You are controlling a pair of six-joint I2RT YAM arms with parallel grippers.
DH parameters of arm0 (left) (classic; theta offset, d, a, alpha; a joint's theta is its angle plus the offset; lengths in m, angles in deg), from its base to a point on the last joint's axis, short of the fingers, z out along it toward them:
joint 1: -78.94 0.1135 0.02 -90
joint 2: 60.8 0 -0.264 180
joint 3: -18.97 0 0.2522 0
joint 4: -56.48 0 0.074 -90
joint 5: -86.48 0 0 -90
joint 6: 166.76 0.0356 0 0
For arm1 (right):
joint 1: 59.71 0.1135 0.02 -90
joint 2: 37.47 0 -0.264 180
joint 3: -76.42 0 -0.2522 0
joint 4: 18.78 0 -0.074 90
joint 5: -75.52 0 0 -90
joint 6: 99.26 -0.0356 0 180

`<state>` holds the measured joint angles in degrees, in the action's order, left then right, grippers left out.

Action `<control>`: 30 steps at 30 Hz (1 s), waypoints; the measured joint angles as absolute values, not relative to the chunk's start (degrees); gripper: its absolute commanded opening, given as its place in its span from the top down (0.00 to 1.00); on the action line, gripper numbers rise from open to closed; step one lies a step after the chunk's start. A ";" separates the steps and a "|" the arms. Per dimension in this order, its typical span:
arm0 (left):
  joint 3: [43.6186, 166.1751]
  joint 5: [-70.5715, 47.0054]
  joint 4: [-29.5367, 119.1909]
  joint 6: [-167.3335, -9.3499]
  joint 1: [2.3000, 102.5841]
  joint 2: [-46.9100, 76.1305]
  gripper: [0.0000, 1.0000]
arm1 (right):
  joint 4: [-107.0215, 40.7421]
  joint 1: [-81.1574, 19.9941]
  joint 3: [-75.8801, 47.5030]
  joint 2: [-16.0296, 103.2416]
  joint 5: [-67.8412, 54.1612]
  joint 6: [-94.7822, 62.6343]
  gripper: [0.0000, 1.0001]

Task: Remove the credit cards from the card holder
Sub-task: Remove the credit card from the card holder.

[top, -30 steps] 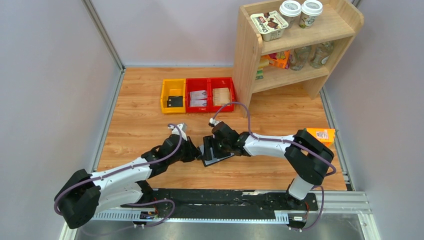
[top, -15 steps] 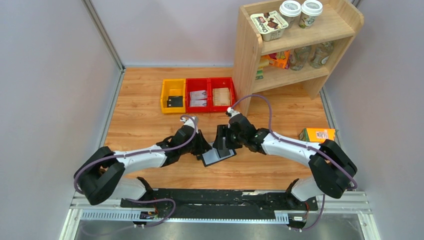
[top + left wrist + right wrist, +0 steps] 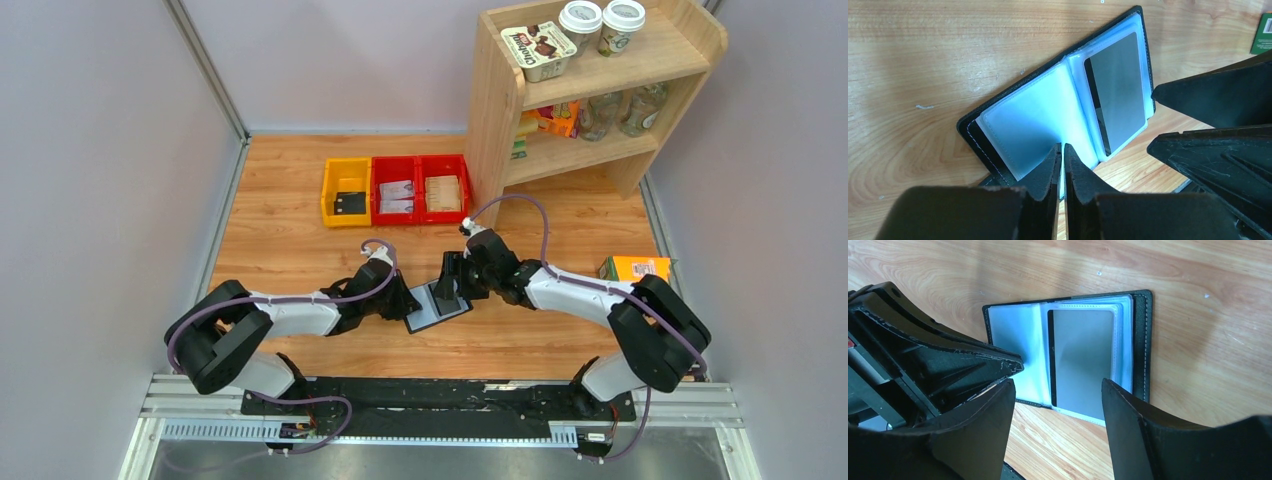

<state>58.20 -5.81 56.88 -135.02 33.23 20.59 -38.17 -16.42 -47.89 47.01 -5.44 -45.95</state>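
Observation:
Left gripper grips the empty sleeve; it should open, pinch the sleeve [image 3: 1106, 150] holding the credit card, then flip that sleeve.
The card holder [image 3: 437, 310] lies open on the wooden table, black outside with pale blue clear sleeves. A dark credit card [image 3: 1118, 90] sits in its right-hand sleeve and also shows in the right wrist view [image 3: 1082, 360]. My left gripper [image 3: 408, 302] is shut, with its tips [image 3: 1063, 148] down on the near edge of the empty left sleeve [image 3: 1033, 120]. My right gripper [image 3: 452, 283] is open and empty. It hovers just over the holder's near edge, and its jaws [image 3: 1058, 385] span the card's width.
A yellow bin [image 3: 347, 192] and two red bins [image 3: 420, 188] stand behind the holder. A wooden shelf [image 3: 590, 90] with cups and jars is at the back right. An orange carton [image 3: 638, 268] lies at the right edge.
My left gripper has slid right onto the holder's left side. My right gripper has drawn back toward the far right of the holder and tilted up, open. My right elbow has swung outward, my left inward.

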 measured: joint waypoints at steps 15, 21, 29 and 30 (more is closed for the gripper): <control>57.57 -5.57 57.71 -136.07 33.23 20.30 0.88 | -36.62 -16.42 -48.59 48.67 -5.73 -45.73 0.34; 57.57 -5.26 56.92 -136.03 33.23 19.67 0.88 | -36.62 -16.42 -48.59 48.46 -6.06 -45.44 0.34; 57.57 -4.67 55.19 -135.85 33.23 18.53 0.86 | -36.49 -16.42 -48.59 49.22 -4.68 -45.55 0.36; 57.59 -4.71 55.08 -135.81 33.23 18.42 0.84 | -36.29 -16.49 -48.59 49.57 -4.15 -45.71 0.36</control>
